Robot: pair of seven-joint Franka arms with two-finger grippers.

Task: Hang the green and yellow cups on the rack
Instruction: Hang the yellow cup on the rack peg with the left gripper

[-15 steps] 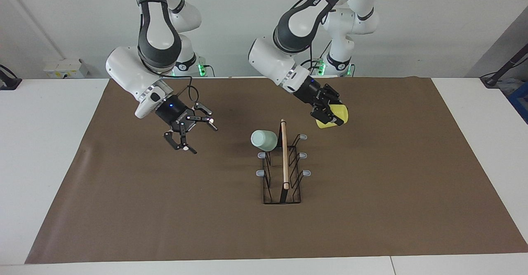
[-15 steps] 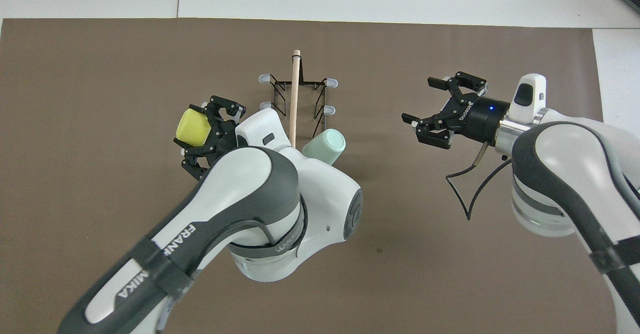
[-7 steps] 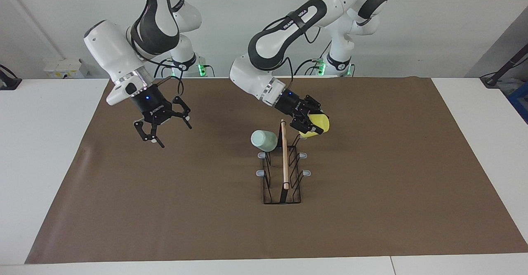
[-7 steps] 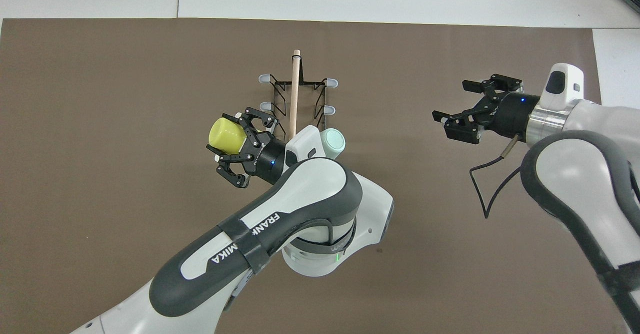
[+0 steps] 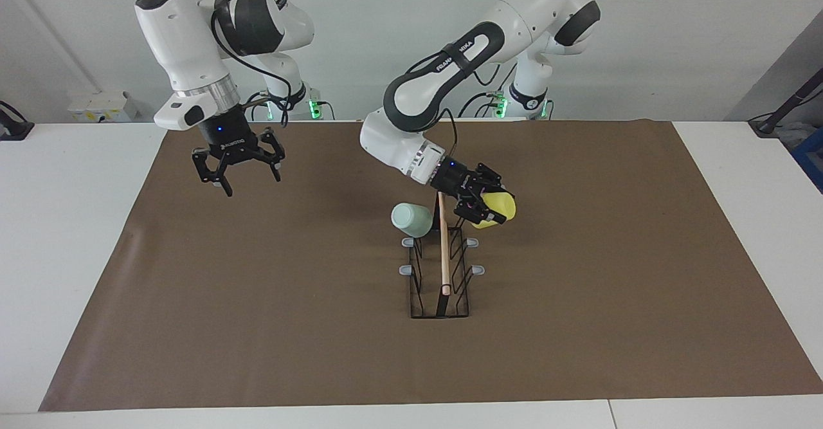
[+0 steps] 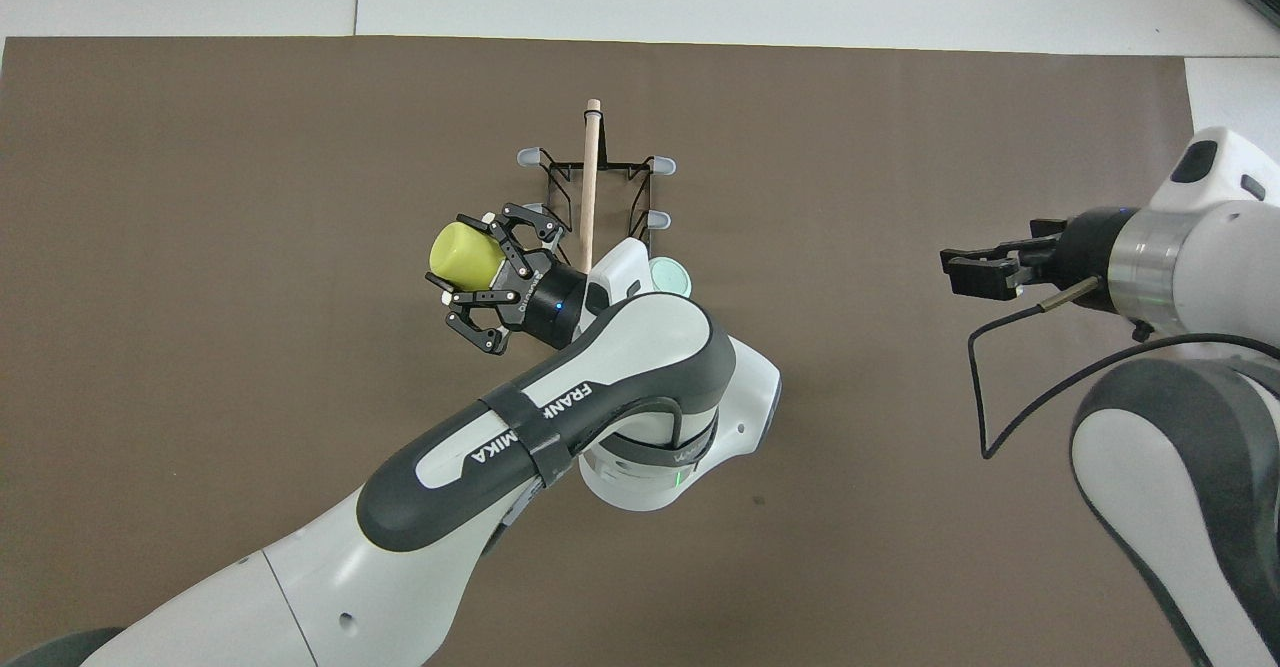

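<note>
My left gripper will release the yellow cup, now held tilted a little way out from the rack's other side, on the rack's nearest peg opposite point(image 6: 529, 282) the pale green cup.
The black wire rack point(image 5: 443, 287) with a wooden rod point(image 6: 589, 177) stands mid-table. The pale green cup point(image 5: 411, 219) hangs on the rack's prong nearest the robots, on the side toward the right arm's end; in the overhead view point(image 6: 668, 274) my left arm mostly hides it. My left gripper point(image 5: 494, 208) is shut on the yellow cup point(image 5: 500, 209), held tilted a little way out from the rack's other side. The prong nearest the robots there is hidden by the cup. The cup also shows in the overhead view point(image 6: 465, 254). My right gripper point(image 5: 235, 170) is open and empty, raised over the mat.
A brown mat point(image 5: 578, 326) covers most of the white table point(image 5: 64, 223). Grey-tipped prongs point(image 5: 476, 269) farther from the robots are bare.
My left gripper has carried the yellow cup in close to the rack. My right gripper has drawn away from the rack toward its own end, risen and turned to point downward.
</note>
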